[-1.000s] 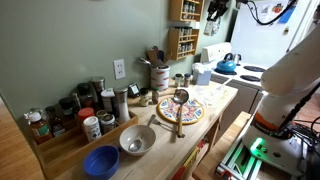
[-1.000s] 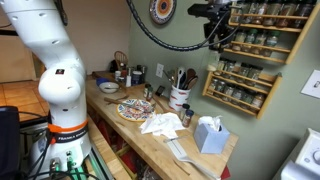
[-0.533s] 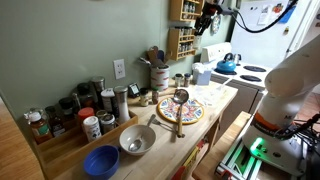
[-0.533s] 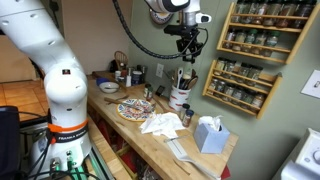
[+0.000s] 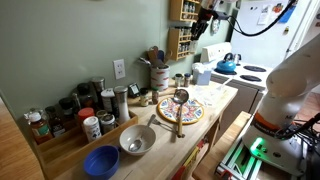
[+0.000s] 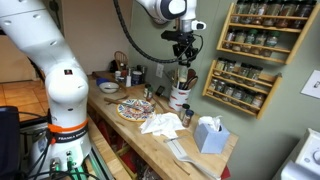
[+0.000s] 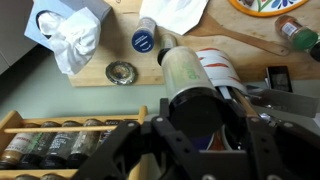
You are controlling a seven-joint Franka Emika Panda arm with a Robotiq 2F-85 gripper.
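Next, my gripper sets the jar down on the wooden counter (image 5: 173,83) (image 7: 188,47), between the white utensil crock and the small standing jars.
My gripper (image 6: 184,58) hangs just above a white utensil crock (image 6: 180,97) that stands by the wall on the wooden counter (image 6: 160,140). In the wrist view the crock (image 7: 190,72) shows as a pale cylinder with red marks. The dark end of a jar lies between my partly closed fingers (image 7: 197,135). Dark utensil handles (image 7: 274,77) stick out beside it. The fingers are partly closed, with the jar clamped between them. In an exterior view the gripper (image 5: 203,22) is high up beside the spice rack (image 5: 184,30).
A wall spice rack (image 6: 246,55) is close beside the gripper. A tissue box (image 6: 209,133), a crumpled cloth (image 6: 160,123) and a patterned plate (image 6: 135,108) lie on the counter. Bowls (image 5: 137,140) and jars (image 5: 85,108) stand further along, and a kettle (image 5: 227,65) sits on the stove.
The gripper has swung away from the top of the spice rack and come down to just above the utensil crock. In the last half second it dropped slightly.
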